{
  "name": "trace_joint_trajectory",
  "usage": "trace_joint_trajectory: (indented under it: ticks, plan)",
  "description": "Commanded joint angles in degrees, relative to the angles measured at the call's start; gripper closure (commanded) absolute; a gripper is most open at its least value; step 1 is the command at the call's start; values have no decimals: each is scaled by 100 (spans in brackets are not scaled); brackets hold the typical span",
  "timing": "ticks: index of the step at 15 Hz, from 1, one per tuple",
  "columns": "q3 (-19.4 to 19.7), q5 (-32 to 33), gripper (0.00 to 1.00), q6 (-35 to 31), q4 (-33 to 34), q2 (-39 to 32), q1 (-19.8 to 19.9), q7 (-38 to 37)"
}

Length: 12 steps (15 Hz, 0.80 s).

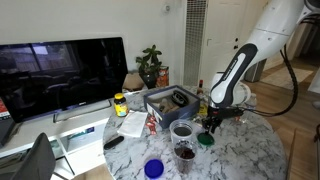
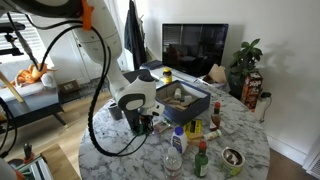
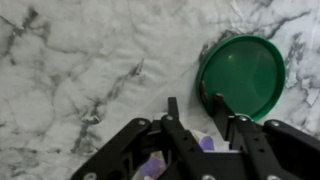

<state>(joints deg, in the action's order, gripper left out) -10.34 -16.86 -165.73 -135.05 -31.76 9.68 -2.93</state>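
My gripper will open, move along and pinch the middle of the dish rim's right side (image 3: 198, 80) before lifting, because its fingers straddle the green dish where the rim curves away.
My gripper (image 3: 189, 100) hangs low over a white marble table (image 3: 80, 70). Its fingers are a little apart, and a small purple-and-white item (image 3: 205, 144) lies on the table beneath the gripper; I cannot tell what the item is. A round green dish (image 3: 245, 75) lies on the marble to the right, and my fingers straddle its rim. The gripper shows in both exterior views (image 1: 212, 122) (image 2: 145, 125), and the green dish (image 1: 205, 140) lies just below it in an exterior view.
A dark blue open box (image 1: 170, 100) (image 2: 180, 100) stands mid-table. Near it are a clear glass (image 1: 181, 130), a cup with dark contents (image 1: 184, 152), a blue lid (image 1: 153, 168), a yellow-lidded jar (image 1: 120, 103), bottles (image 2: 178, 140) and a small bowl (image 2: 232, 157). A TV (image 1: 60, 70) stands behind.
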Motion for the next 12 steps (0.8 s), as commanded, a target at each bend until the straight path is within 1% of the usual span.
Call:
trace_joint_trajectory:
  ticks: [1,2,3,5,6,7,8,9,11,12]
  plan:
    - [-289,-208,40,-150,23,-146,281,346]
    - [-308,-206,40,-154,17,-147,293,377]
    - [-345,-205,42,-147,15,-151,319,428]
    - [-379,-185,57,-144,6,-147,327,475]
    - [-377,-173,60,-135,-4,-124,324,485]
    - [-327,-149,58,-97,-27,-84,285,452]
    - [-304,-156,68,-90,-65,-37,271,419]
    - [-266,-152,64,-42,-124,39,251,374]
    - [-222,-141,64,-14,-191,104,213,327]
    - [-190,-134,60,10,-235,143,174,280]
